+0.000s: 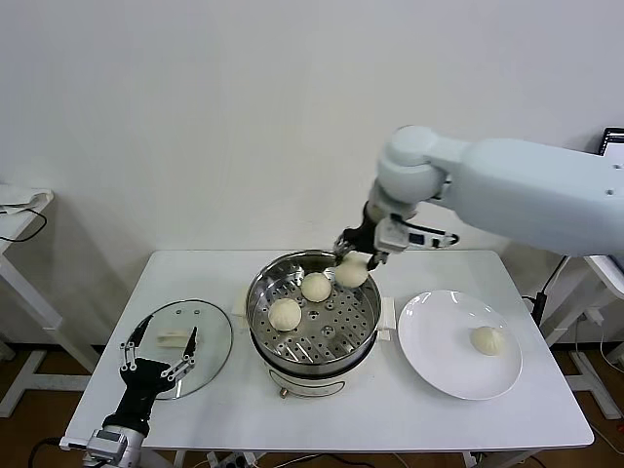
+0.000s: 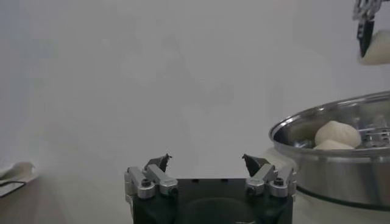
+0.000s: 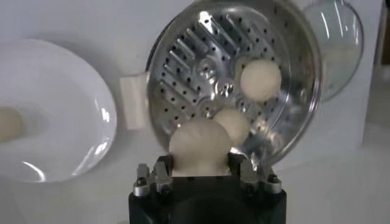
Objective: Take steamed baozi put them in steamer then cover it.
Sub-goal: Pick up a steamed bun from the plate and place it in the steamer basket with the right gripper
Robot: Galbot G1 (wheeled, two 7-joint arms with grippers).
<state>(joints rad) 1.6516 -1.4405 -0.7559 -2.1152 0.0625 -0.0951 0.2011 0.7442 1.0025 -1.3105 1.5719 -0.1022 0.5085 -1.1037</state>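
Note:
The robot's right gripper will put the baozi, now held just above the steamer's rim, down on the perforated tray (image 1: 316,345) (image 3: 214,31) by the steamer's near rim.
The shiny steamer (image 1: 314,343) stands mid-table with two cream baozi, one (image 1: 285,314) and another (image 1: 316,287), on its perforated tray. My right gripper (image 1: 355,259) is shut on a third baozi (image 1: 352,272), holding it just above the steamer's far right rim; in the right wrist view that baozi (image 3: 199,146) sits between the fingers over the tray (image 3: 201,67). A fourth baozi (image 1: 487,339) lies on the white plate (image 1: 434,341). The glass cover (image 1: 210,336) lies flat on the table's left. My left gripper (image 1: 156,356) hangs open over the cover's near edge.
The table's front edge runs near the left arm. A white wall stands behind the table. Side tables flank it on both sides, and a screen corner (image 1: 612,141) shows at far right.

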